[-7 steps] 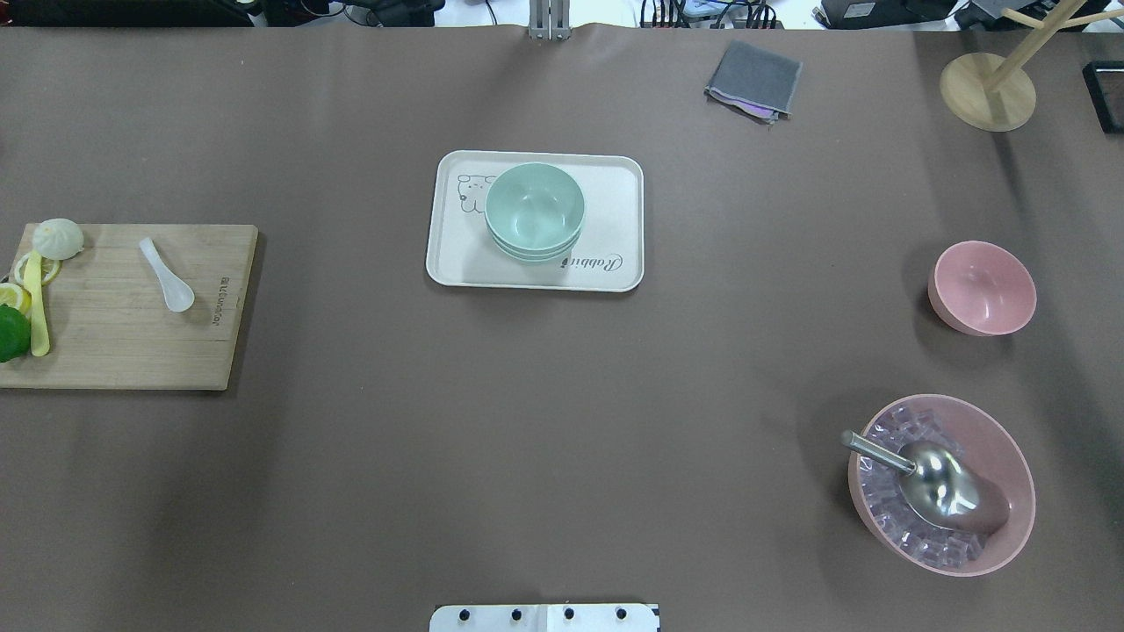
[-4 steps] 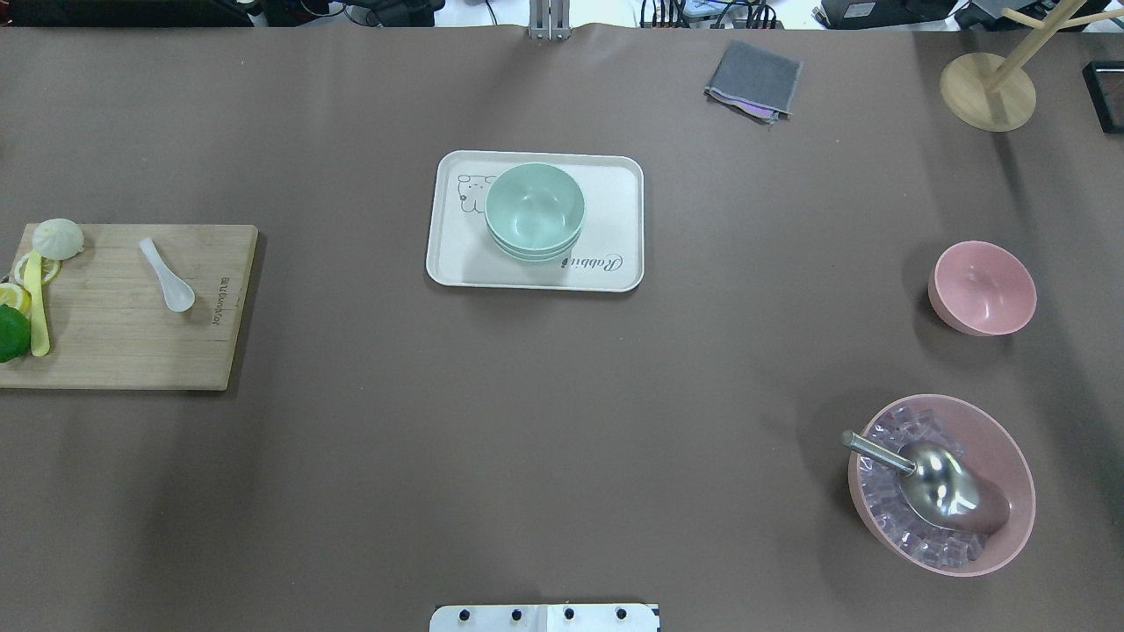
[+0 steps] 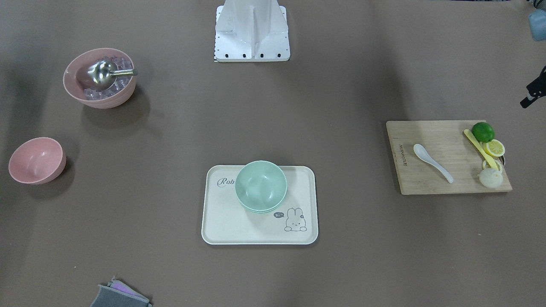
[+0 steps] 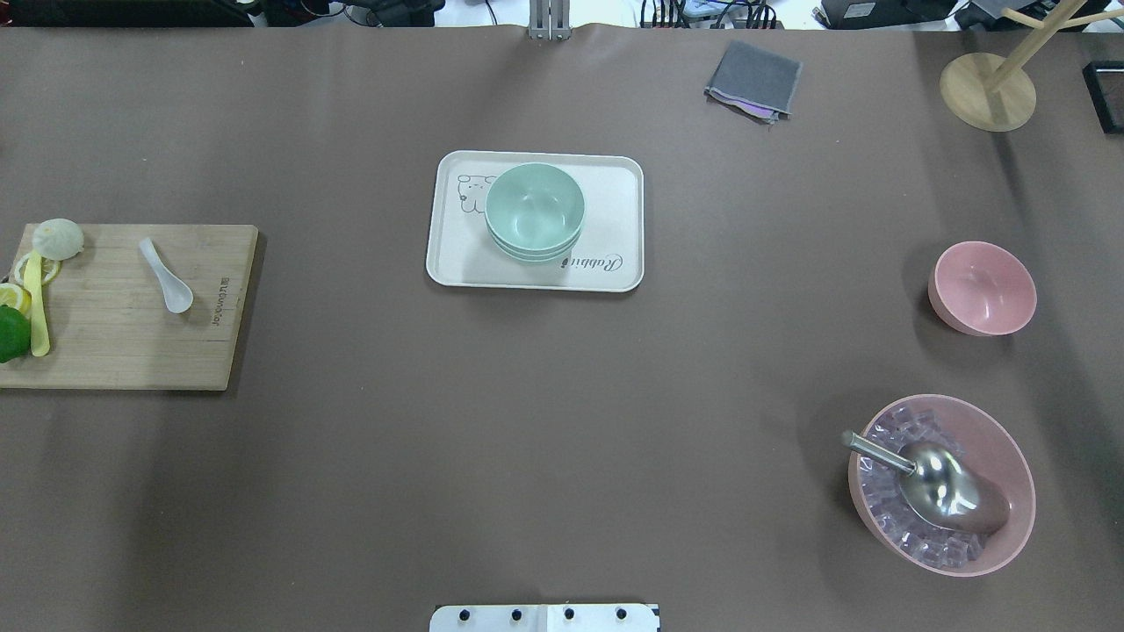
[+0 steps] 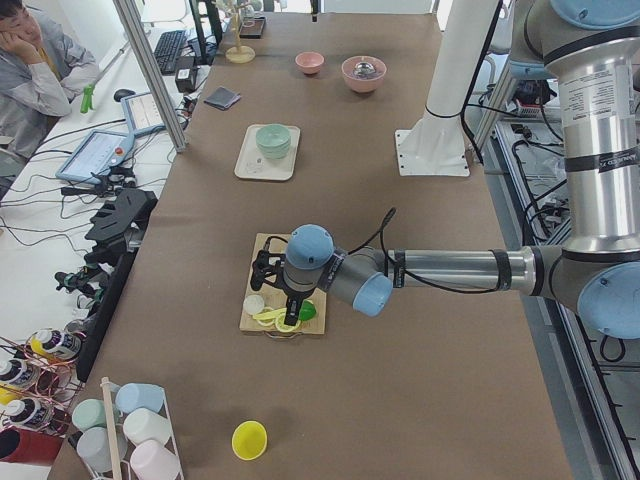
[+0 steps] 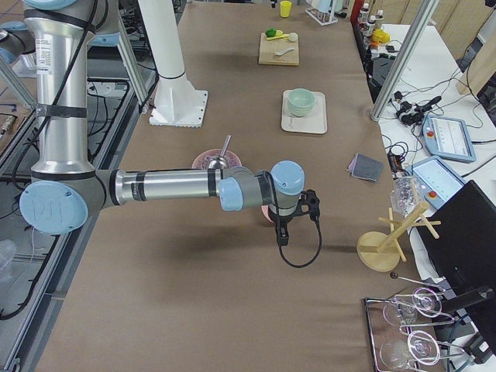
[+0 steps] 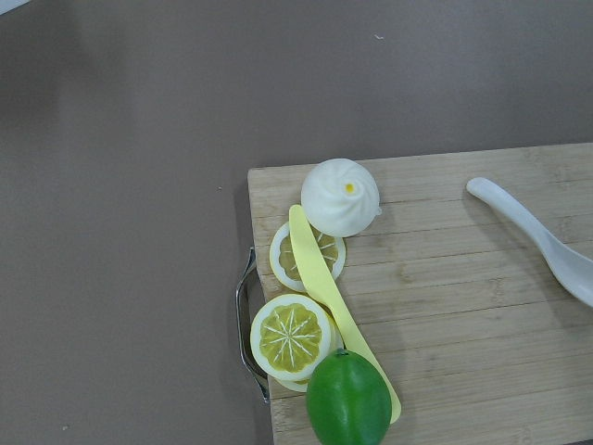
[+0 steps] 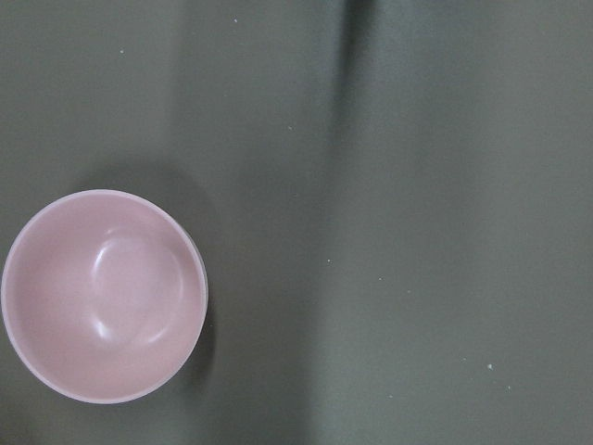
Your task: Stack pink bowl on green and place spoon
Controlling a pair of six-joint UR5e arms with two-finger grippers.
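Note:
My right gripper closes next on the small pink bowl's rim [image 3: 10, 166], farthest from the cream tray.
A small pink bowl [image 4: 983, 288] stands empty on the table at the right; it also shows in the right wrist view [image 8: 104, 295]. Two stacked green bowls [image 4: 535, 211] sit on a cream tray [image 4: 615, 202] at the centre. A white spoon [image 4: 167, 276] lies on a wooden cutting board [image 4: 123, 351] at the left, and its handle shows in the left wrist view [image 7: 542, 243]. My left gripper [image 5: 268, 272] hovers over the board's lemon end. My right gripper [image 6: 308, 203] hovers beside the pink bowl. I cannot tell whether either is open.
A lime [image 7: 348, 399], lemon slices [image 7: 290, 336], a yellow knife [image 7: 324, 297] and a bun [image 7: 341, 197] lie on the board. A large pink bowl [image 4: 1010, 439] holds ice and a metal scoop. A grey cloth [image 4: 753, 79] and a wooden stand [image 4: 987, 91] are at the back.

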